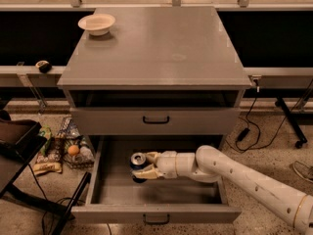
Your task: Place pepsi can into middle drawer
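Next, I set the pepsi can on the open drawer's bottom toward the wire basket (130,180).
The middle drawer (156,213) is pulled open below the shut handled drawer (156,120). The pepsi can (138,163), dark blue with a silver top, is upright inside the open drawer, toward its left side. My gripper (140,165) reaches in from the right on a white arm (234,175) and is shut on the can, one finger behind it and one in front. I cannot tell whether the can rests on the drawer floor or hangs just above it.
A white bowl (96,23) sits at the back left of the cabinet top (166,48). A wire basket with snacks and an orange (72,150) stands on the floor left of the drawer. Cables lie on the floor at right.
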Robot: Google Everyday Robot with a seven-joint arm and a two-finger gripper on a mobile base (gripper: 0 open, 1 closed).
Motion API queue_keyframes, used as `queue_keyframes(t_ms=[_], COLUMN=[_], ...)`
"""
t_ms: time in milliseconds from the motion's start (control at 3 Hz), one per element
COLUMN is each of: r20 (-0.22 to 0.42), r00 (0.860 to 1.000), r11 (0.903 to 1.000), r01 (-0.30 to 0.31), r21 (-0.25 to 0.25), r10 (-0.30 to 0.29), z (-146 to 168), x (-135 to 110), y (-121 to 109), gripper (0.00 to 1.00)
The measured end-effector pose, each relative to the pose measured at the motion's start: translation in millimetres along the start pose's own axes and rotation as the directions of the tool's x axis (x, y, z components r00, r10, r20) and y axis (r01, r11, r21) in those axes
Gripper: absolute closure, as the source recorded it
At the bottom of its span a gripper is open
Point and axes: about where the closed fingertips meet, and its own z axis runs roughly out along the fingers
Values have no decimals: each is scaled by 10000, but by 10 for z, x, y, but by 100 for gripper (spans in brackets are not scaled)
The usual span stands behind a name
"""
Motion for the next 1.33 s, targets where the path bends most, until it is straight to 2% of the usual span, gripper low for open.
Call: queue_keyframes(t_ms=[333, 667, 1000, 1333], r20=[40, -35, -341, -364], r00=[10000, 9999, 9994, 9982], r11=[9999, 9992, 9977, 9969], r01=[-52, -126, 35, 449], r21=[-155, -375, -674, -647], r10=[53, 125, -58, -473], z=[177, 421, 659, 800], x=[147, 415, 652, 827], y=[-25, -81, -142, -149], gripper=[100, 100, 100, 100])
